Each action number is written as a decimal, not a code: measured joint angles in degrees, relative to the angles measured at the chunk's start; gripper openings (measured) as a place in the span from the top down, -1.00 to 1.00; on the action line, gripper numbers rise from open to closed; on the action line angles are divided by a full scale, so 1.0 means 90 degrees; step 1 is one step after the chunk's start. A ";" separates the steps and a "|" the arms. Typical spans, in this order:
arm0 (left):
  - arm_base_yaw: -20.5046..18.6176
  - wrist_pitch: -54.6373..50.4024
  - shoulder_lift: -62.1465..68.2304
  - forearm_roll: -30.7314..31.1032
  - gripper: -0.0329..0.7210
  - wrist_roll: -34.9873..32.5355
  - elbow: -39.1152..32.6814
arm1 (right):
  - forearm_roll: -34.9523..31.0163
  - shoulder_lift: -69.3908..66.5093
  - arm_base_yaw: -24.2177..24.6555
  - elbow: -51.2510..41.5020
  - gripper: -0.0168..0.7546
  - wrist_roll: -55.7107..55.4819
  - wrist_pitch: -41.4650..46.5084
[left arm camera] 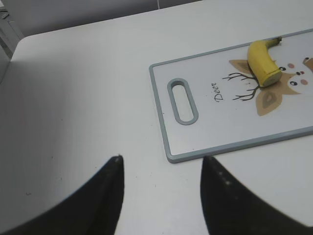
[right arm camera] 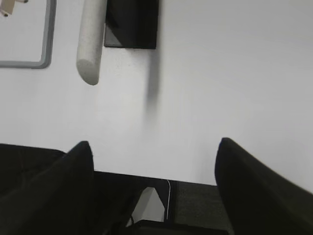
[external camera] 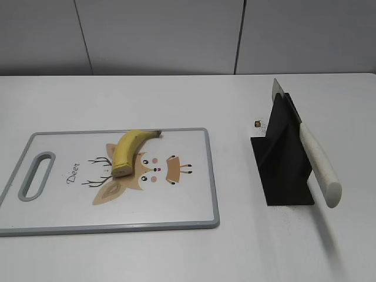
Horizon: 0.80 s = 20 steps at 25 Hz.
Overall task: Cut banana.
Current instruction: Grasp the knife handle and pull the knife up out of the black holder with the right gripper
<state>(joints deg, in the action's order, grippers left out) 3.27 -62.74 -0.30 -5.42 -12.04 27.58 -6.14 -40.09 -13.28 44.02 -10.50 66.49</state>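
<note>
The robot's right gripper should next move to the middle of the knife's white handle [external camera: 319,161] [right arm camera: 92,36], which sticks out from the black stand, and close there.
The short yellow banana [external camera: 128,151] lies on the white cutting board [external camera: 59,205], dark stem pointing to the far right, blunt cut face toward me. It also shows in the left wrist view [left arm camera: 262,62] on the board [left arm camera: 205,132]. A knife with a white handle [external camera: 320,164] rests in a black stand [external camera: 282,158]; the right wrist view shows the handle [right arm camera: 90,44] and the stand [right arm camera: 131,24]. My left gripper [left arm camera: 161,159] is open and empty over bare table beside the board's handle end. My right gripper [right arm camera: 154,144] is open and empty near the table's front edge. Neither gripper shows in the exterior view.
The board has a grey rim and a slot handle [external camera: 36,175] at its left end, with a deer drawing [external camera: 141,173]. A tiny dark object [external camera: 257,123] sits on the table behind the stand. The table's front edge [right arm camera: 195,182] shows in the right wrist view.
</note>
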 joint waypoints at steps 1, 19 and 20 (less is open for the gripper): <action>0.0000 0.0000 0.0000 0.0000 -0.39 0.0000 0.0000 | 0.0054 -0.0084 -0.0213 0.0021 -0.55 -0.0048 -0.0007; 0.0000 0.0000 0.0000 0.0000 -0.39 0.0000 0.0000 | 0.0507 -0.2483 -0.1398 0.1432 -0.58 -0.0500 0.0063; 0.0000 0.0000 0.0000 0.0000 -0.39 0.0000 0.0000 | 0.0457 -0.2650 -0.1398 0.1521 -0.58 -0.0500 0.0063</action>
<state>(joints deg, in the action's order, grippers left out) 3.27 -62.74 -0.30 -5.42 -12.04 27.58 -2.03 -63.94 -25.86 57.71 -15.00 67.06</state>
